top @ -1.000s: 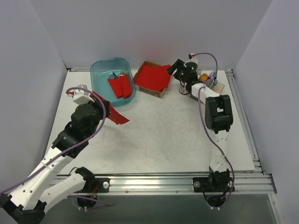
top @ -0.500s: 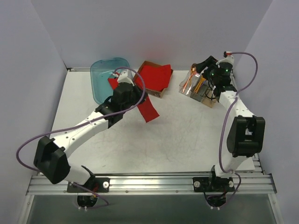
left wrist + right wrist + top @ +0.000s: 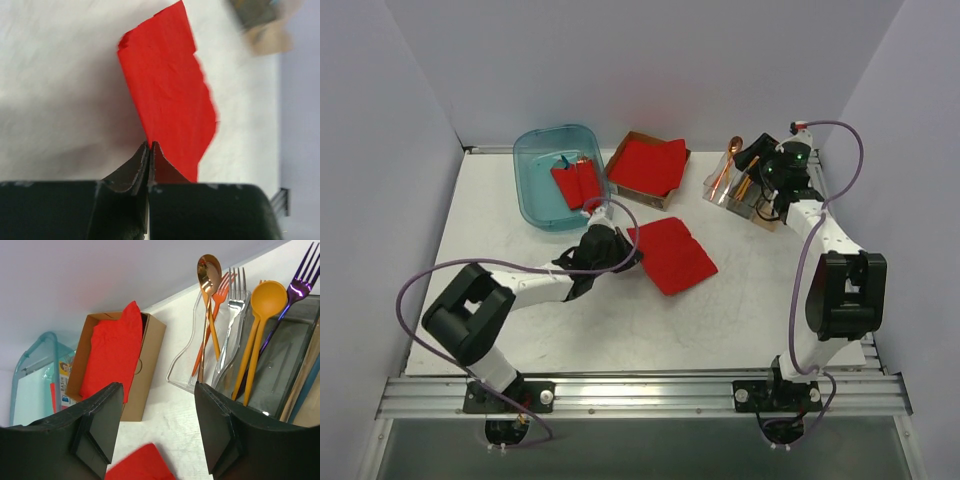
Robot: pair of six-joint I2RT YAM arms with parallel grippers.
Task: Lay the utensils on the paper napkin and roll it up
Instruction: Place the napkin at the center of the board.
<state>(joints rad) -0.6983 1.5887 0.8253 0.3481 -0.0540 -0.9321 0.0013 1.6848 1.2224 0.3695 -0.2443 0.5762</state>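
Observation:
The orange-yellow spoon is in the utensil holder. My right gripper will go to it next and close on the spoon's handle (image 3: pixel 753 167) (image 3: pixel 260 331) just below the spoon's bowl.
The red paper napkin (image 3: pixel 672 255) lies flat on the table near the middle. My left gripper (image 3: pixel 632 251) is shut on its left edge; in the left wrist view the closed fingertips (image 3: pixel 150 146) pinch the napkin (image 3: pixel 167 95). My right gripper (image 3: pixel 752 165) is open and empty, hovering at the utensil holder (image 3: pixel 740 188) at the back right. The right wrist view shows the orange-yellow spoon (image 3: pixel 266 300), the purple fork (image 3: pixel 299 277), a copper spoon (image 3: pixel 208 270), an orange fork (image 3: pixel 222 290) and a silver metal fork (image 3: pixel 235 287) standing in the holder beyond the open gripper (image 3: pixel 160 425). I cannot make out a blue fork.
A cardboard box with a thick red stack (image 3: pixel 647 168) sits at the back centre, also in the right wrist view (image 3: pixel 112 357). A teal bin (image 3: pixel 535 200) at the back left holds two red rolled bundles (image 3: pixel 577 182). White walls close off three sides.
My left arm swung from the left side to the middle with the napkin and laid it flat. My right gripper moved from near the box to the utensil holder.

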